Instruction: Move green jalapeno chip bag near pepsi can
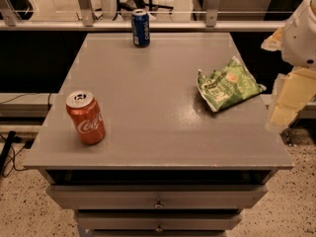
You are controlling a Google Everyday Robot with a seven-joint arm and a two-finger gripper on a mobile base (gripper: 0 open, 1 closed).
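Note:
I will move my gripper to the green jalapeno chip bag next and close it across the bag's middle [232, 84], between the bag's two ends.
The green jalapeno chip bag [226, 84] lies crumpled on the right side of the grey table top [148, 112], near its right edge. The pepsi can [140, 27], dark blue with a silver top, stands upright at the back edge of the table, near the middle. My gripper [288, 101] hangs off the right edge of the table, just right of the bag and apart from it, holding nothing that I can see.
An orange-red Coca-Cola can [86, 117] stands upright at the front left of the table. The table has drawers [158, 197] below its front edge. A railing [148, 23] runs behind the table. Cables [12, 149] lie on the floor at the left.

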